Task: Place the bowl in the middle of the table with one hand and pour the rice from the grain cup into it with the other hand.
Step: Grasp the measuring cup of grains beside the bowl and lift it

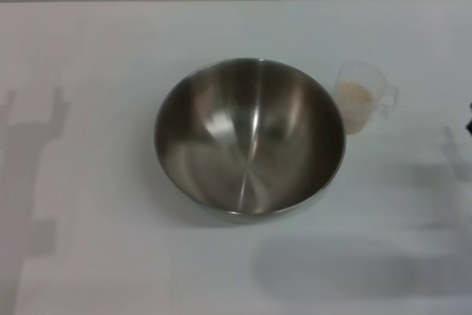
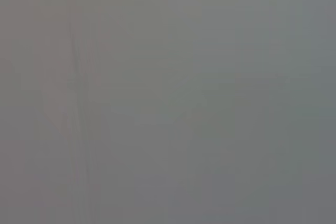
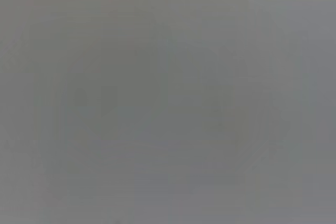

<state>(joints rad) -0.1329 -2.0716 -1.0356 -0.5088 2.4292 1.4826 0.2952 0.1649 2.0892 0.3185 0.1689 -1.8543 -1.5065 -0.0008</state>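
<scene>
The robot's right gripper needs to go next to the handle of the clear grain cup (image 1: pixel 392 97) beside the steel bowl and close there.
The steel bowl (image 1: pixel 249 140) stands upright and empty on the white table (image 1: pixel 88 256), near its middle. The clear grain cup (image 1: pixel 361 96) stands just behind and to the right of the bowl, close to its rim, handle pointing right. Pale rice (image 1: pixel 353 96) fills its lower part. A small dark piece of my right gripper (image 1: pixel 470 127) shows at the right edge, right of the cup and apart from it. My left gripper is out of view. Both wrist views show only plain grey.
Arm shadows lie on the table at the far left (image 1: pixel 26 182) and at the lower right (image 1: pixel 369 271). The table's far edge (image 1: pixel 236 1) runs along the top against a grey wall.
</scene>
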